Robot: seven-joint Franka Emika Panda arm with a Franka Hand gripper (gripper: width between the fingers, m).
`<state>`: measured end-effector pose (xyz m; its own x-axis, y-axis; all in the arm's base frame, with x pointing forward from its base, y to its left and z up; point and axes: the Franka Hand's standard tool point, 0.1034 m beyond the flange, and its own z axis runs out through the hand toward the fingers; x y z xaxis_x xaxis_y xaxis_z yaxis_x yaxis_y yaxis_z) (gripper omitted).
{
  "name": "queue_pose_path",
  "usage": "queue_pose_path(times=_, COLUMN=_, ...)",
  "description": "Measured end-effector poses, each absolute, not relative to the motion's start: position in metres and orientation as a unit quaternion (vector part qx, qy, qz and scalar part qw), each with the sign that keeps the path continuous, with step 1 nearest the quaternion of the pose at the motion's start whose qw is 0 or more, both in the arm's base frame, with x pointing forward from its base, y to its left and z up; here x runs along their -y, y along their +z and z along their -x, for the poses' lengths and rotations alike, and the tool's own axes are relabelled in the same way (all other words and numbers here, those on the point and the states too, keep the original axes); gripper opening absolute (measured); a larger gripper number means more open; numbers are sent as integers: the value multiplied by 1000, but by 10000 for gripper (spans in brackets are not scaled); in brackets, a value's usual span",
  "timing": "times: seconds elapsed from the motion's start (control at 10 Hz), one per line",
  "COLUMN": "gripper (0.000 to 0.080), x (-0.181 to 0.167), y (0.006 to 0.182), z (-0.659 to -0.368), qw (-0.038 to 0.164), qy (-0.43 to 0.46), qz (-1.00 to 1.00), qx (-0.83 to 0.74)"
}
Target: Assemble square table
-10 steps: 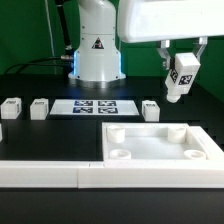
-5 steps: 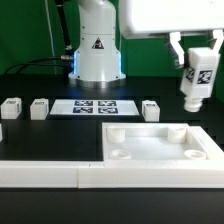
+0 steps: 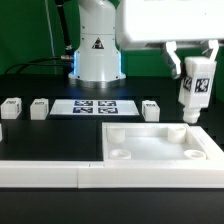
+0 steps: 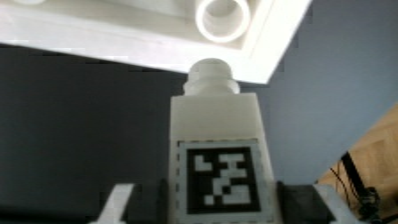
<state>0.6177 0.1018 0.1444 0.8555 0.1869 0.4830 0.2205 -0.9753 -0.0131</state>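
Observation:
Next, I release the white tagged leg from my gripper, standing upright in the square table top's corner socket (image 3: 195, 154) (image 4: 222, 17) that is farthest from the marker board.
The square table top (image 3: 160, 146) is a large white slab with a raised rim and round corner sockets, lying at the exterior view's right front. My gripper (image 3: 196, 62) is shut on a white tagged leg (image 3: 193, 90), held upright above the slab's far right corner. In the wrist view the leg (image 4: 219, 150) hangs between my fingers (image 4: 118, 205), its round peg pointing at the slab's corner socket (image 4: 224, 17). Three more legs stand on the table: two at the left (image 3: 11, 107), (image 3: 39, 108) and one by the slab (image 3: 151, 109).
The marker board (image 3: 94, 106) lies flat in front of the robot base (image 3: 97, 50). A long white rail (image 3: 50, 166) runs along the front, left of the slab. Another white piece (image 3: 1, 131) shows at the left edge.
My gripper has carried the leg to the exterior view's right and then turned it from tilted to upright, settling slightly lower over the slab's far right corner.

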Motion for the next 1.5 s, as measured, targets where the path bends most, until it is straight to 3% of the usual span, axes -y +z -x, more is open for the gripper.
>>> queue_pose_path(times=0.2, gripper=291, x=-106, y=131, z=-631, qw=38, qy=-246, qz=963, qx=105)
queue_pose_path(times=0.5, gripper=291, x=-117, y=110, z=-628, qw=42, qy=-237, qz=964, qx=110)
queue_pose_path(times=1.5, gripper=291, x=-118, y=86, z=-622, qw=43, qy=-236, qz=965, qx=110)
